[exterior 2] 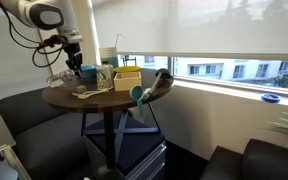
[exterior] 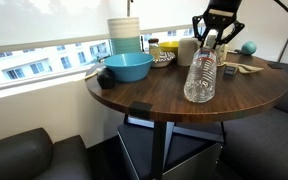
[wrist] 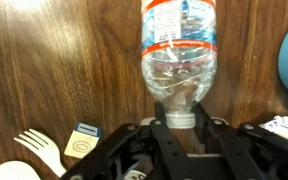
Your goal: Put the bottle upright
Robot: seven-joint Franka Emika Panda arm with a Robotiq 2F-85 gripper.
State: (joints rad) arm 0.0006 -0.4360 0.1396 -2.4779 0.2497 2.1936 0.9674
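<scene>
I am to set the bottle down upright with my gripper on the wooden table (exterior: 183, 83), beside the blue bowl and before the small dishes.
The clear ribbed plastic bottle (exterior: 200, 74) with a pale, red-edged label band is over the round wooden table (exterior: 154, 98), tilted steeply. My gripper (exterior: 214, 40) is above it, its two fingers closed on the neck and white cap. In the wrist view the fingers (wrist: 185, 118) press both sides of the cap, and the bottle body (wrist: 180, 50) stretches away from them. In an exterior view the gripper (exterior 2: 72, 62) is over the table's far side and the bottle (exterior 2: 60, 76) is visible.
A blue bowl (exterior: 127, 67) and a stack of pale cups (exterior: 125, 35) stand beside the bottle. A wooden fork (wrist: 39, 148) and a small block (wrist: 81, 140) lie near the gripper. A blue ball (exterior: 248, 47) and small dishes sit at the back. Dark sofas surround the table.
</scene>
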